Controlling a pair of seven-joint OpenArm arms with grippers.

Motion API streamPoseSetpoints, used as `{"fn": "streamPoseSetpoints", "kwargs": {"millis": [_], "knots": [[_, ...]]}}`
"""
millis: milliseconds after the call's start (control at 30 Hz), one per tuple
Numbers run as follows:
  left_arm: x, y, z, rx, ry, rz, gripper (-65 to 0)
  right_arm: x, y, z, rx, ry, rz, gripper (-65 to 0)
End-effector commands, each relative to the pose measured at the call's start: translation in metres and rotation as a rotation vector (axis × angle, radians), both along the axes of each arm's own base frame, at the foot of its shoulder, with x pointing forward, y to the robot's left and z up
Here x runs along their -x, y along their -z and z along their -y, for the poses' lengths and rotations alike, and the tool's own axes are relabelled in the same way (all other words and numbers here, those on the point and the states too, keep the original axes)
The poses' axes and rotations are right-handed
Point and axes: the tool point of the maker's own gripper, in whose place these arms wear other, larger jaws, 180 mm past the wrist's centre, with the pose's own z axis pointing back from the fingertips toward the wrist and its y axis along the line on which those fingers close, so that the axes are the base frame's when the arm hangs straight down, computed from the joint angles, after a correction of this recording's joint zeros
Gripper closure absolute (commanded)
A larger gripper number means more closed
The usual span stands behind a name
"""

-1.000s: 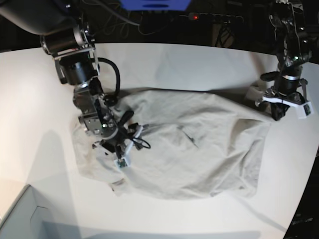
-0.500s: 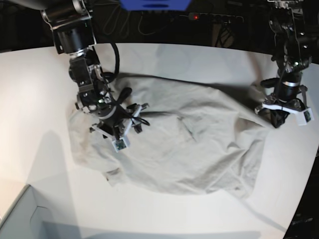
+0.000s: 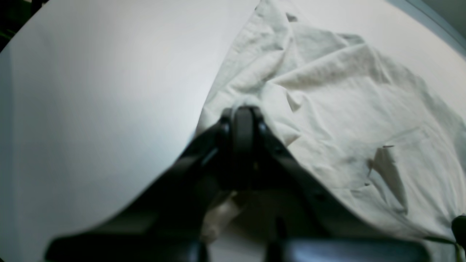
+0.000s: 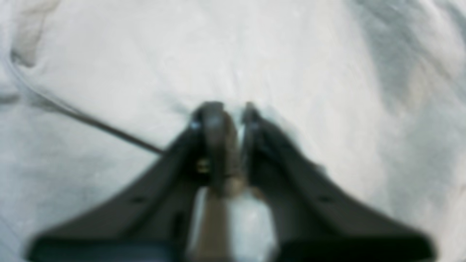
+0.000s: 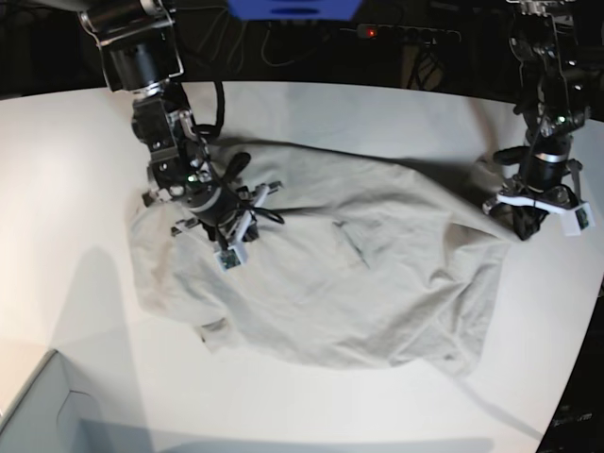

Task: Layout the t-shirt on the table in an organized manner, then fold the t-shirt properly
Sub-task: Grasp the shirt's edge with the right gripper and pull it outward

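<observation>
My left gripper will let go of the t-shirt's edge on the t-shirt's wrinkled folds just inward from that edge (image 5: pixel 459 265) (image 3: pixel 280 98).
The beige-grey t-shirt (image 5: pixel 359 283) lies crumpled and spread across the white table (image 5: pixel 75 189). My left gripper (image 5: pixel 522 225) at the shirt's right end is shut on a pinch of its edge. In the left wrist view this gripper (image 3: pixel 243 111) has cloth bunched at its tips, with the t-shirt (image 3: pixel 346 109) running off to the right over the table (image 3: pixel 91 91). My right gripper (image 5: pixel 209 229) presses down on the shirt's left part. The blurred right wrist view shows that gripper (image 4: pixel 227 112) with its fingers drawing together on a small ridge of the t-shirt (image 4: pixel 291 54).
A pale grey box corner (image 5: pixel 38 415) sits at the bottom left. A thin dark fold line (image 4: pixel 91 123) crosses the fabric beside the right gripper. The table's curved edge (image 5: pixel 585 377) runs close behind the left arm. A power strip (image 5: pixel 396 31) lies beyond the far edge.
The right arm moved toward the far side, dragging the shirt's left part with it, and its jaws went from open to partly closed. The left gripper kept its hold at the right end.
</observation>
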Motion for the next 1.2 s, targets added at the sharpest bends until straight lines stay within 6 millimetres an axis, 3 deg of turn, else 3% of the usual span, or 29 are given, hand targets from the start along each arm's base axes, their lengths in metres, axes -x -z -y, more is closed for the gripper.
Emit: {"fn": "streamPoseSetpoints", "kwargs": {"millis": [0,133,233,333,467,600,800,1000,1167], "knots": [[-0.006,-0.014,-0.004,-0.016,0.001,0.049,-0.1,-0.013,-0.018,-0.004,-0.020,-0.008,0.057,0.0],[-0.006,-0.014,-0.003,-0.015,0.001,0.051,-0.1,-0.016,-0.043,-0.008,-0.037,-0.011,0.129,0.0],[-0.006,-0.014,-0.003,-0.015,0.001,0.051,-0.1,-0.020,-0.079,-0.010,-0.058,-0.010,0.230,0.0],[-0.006,-0.015,-0.003,-0.014,0.001,0.053,-0.1,-0.021,-0.113,0.003,-0.077,0.040,0.319,0.0],[-0.006,-0.015,-0.003,-0.013,0.002,0.051,-0.1,-0.003,-0.142,0.011,-0.091,0.063,0.392,0.0],[-0.007,-0.018,-0.002,-0.016,0.004,0.061,-0.1,0.035,-0.156,0.010,-0.104,0.065,0.409,0.0],[-0.009,-0.021,-0.003,-0.020,0.006,0.066,-0.1,0.089,-0.164,0.006,-0.122,0.061,0.377,0.0],[-0.012,-0.025,-0.008,-0.055,0.025,0.061,-0.1,0.134,-0.122,-0.004,-0.153,0.062,0.240,0.0],[-0.019,-0.032,0.011,-0.138,0.177,0.041,-0.1,0.153,-0.101,-0.013,-0.196,0.071,0.204,0.0]]}}
